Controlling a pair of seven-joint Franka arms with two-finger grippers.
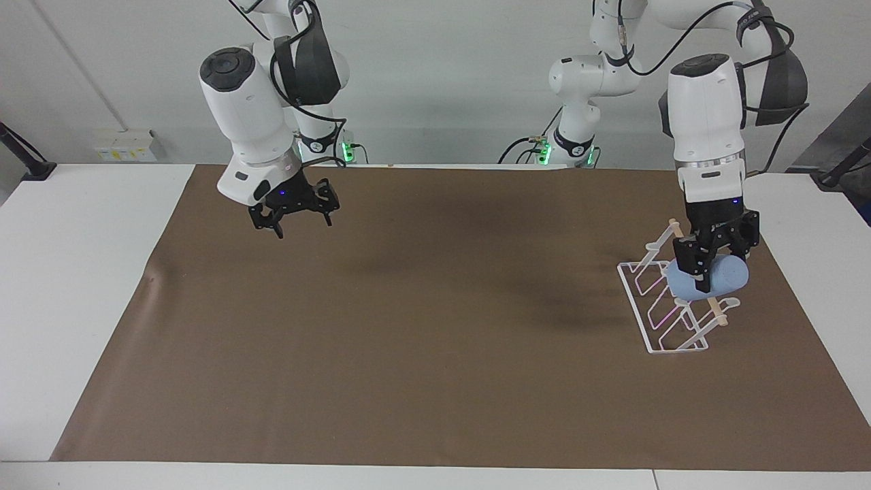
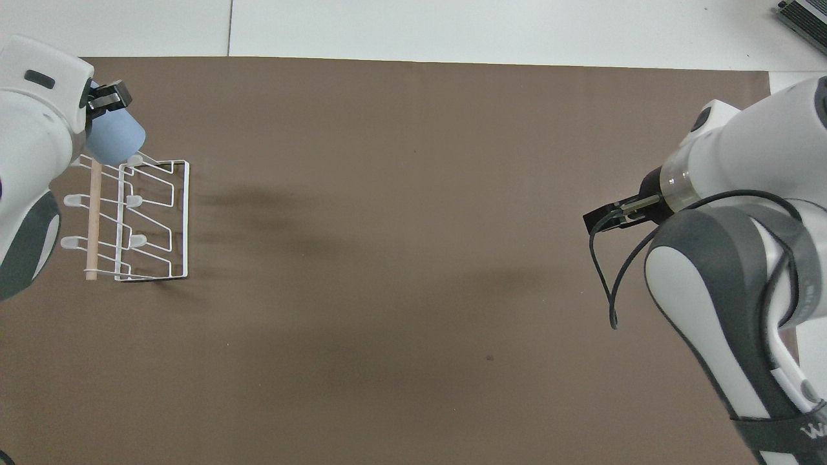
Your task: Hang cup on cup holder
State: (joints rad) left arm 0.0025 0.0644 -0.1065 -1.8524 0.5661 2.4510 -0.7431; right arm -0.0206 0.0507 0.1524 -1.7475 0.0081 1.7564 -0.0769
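The robot's left gripper should release the light-blue cup on the end peg of the white wire cup holder (image 2: pixel 152 175).
The light-blue cup (image 1: pixel 728 275) lies on its side in my left gripper (image 1: pixel 708 269), which is shut on it and slants forward and down. It hangs low over the wooden dowel (image 1: pixel 716 307) of the white wire cup holder (image 1: pixel 670 320). I cannot tell if cup and holder touch. In the overhead view the cup (image 2: pixel 116 139) sits over the holder's (image 2: pixel 187 219) end, with the left gripper (image 2: pixel 103 111) above it. My right gripper (image 1: pixel 292 219) is open and empty, raised over the mat at the right arm's end; it shows at the right side from overhead.
A brown mat (image 1: pixel 422 340) covers most of the white table (image 1: pixel 81 286). The cup holder stands on it toward the left arm's end. The right arm's black cable (image 2: pixel 601 278) loops under its wrist.
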